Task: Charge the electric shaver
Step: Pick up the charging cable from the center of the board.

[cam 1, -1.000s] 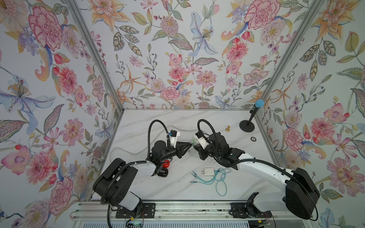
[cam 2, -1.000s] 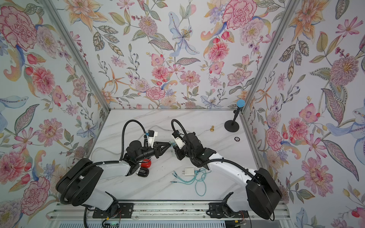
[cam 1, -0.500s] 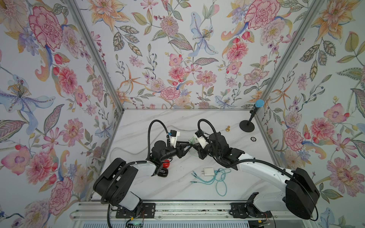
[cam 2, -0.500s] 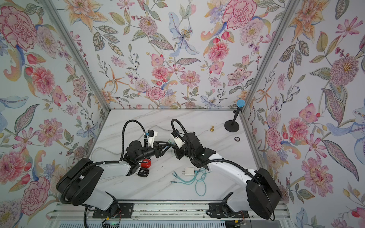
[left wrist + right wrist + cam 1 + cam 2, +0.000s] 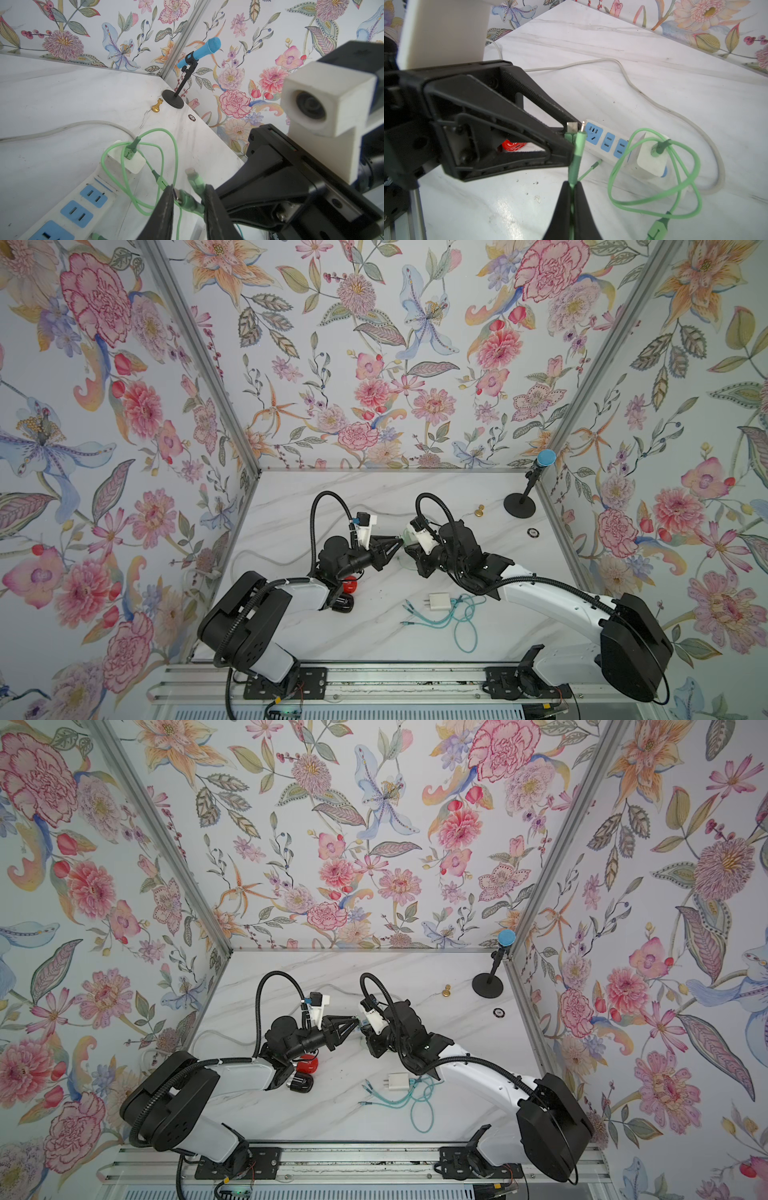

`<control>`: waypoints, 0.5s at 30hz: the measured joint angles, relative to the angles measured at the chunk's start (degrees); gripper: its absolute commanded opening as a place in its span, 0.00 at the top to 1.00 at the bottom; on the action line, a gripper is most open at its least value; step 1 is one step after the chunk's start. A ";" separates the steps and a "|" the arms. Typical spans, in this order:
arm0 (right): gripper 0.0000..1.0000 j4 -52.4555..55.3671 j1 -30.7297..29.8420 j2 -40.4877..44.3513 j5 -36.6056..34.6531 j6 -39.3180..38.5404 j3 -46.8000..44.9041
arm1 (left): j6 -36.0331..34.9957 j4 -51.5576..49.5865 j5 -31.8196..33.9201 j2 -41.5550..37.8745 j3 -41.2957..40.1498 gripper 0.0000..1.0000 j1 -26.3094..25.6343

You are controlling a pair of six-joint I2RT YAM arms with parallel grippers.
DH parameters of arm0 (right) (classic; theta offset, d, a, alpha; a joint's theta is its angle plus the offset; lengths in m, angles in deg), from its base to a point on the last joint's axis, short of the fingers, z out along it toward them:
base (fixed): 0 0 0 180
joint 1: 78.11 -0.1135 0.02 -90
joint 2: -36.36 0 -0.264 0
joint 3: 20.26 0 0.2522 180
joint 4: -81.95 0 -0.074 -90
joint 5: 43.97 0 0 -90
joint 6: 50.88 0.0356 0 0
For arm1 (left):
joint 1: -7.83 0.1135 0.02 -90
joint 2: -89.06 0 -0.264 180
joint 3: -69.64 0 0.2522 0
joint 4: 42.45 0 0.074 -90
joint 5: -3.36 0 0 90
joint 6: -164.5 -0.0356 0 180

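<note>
My right gripper, shut below a second connector, should release it, then take the green connector in my left gripper (image 5: 570, 137) from below.
The electric shaver (image 5: 348, 585), red and black, lies on the marble table under my left forearm; it shows in both top views (image 5: 305, 1065) and as a red patch in the right wrist view (image 5: 513, 145). A green multi-head cable (image 5: 675, 193) runs from a white adapter (image 5: 133, 164) in the power strip (image 5: 68, 205). My left gripper (image 5: 189, 189) is shut on one green connector (image 5: 185, 200), whose metal plug pokes out past the fingertips. My right gripper (image 5: 573, 185) is shut on the cable just below a second connector (image 5: 579, 143), tip to tip with the left gripper (image 5: 400, 542).
A spare white charger (image 5: 438, 600) with a teal cable (image 5: 465, 622) lies in front of the right arm. At the back right are a blue microphone on a stand (image 5: 536, 481), a gold pawn (image 5: 481, 511) and a small black disc (image 5: 532, 532). Floral walls enclose three sides.
The left jaws widened briefly and have narrowed again around the green connector. Both arms stay nearly where they were, tips together above the table's middle.
</note>
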 measured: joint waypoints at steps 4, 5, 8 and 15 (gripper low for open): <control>1.00 0.04 -0.02 0.09 -0.50 0.00 0.00 | 0.52 0.98 -0.07 1.95 0.35 0.74 0.00; 1.00 0.04 -0.02 0.11 -0.52 0.00 0.00 | 0.57 1.11 -0.11 2.12 0.35 0.75 0.00; 1.00 0.04 -0.02 0.31 -0.63 0.00 -0.02 | 1.01 1.92 -0.22 2.25 0.35 0.78 0.00; 1.00 0.13 -0.02 0.39 -1.33 -0.02 -0.02 | 1.55 3.72 -1.09 2.23 0.35 0.94 0.00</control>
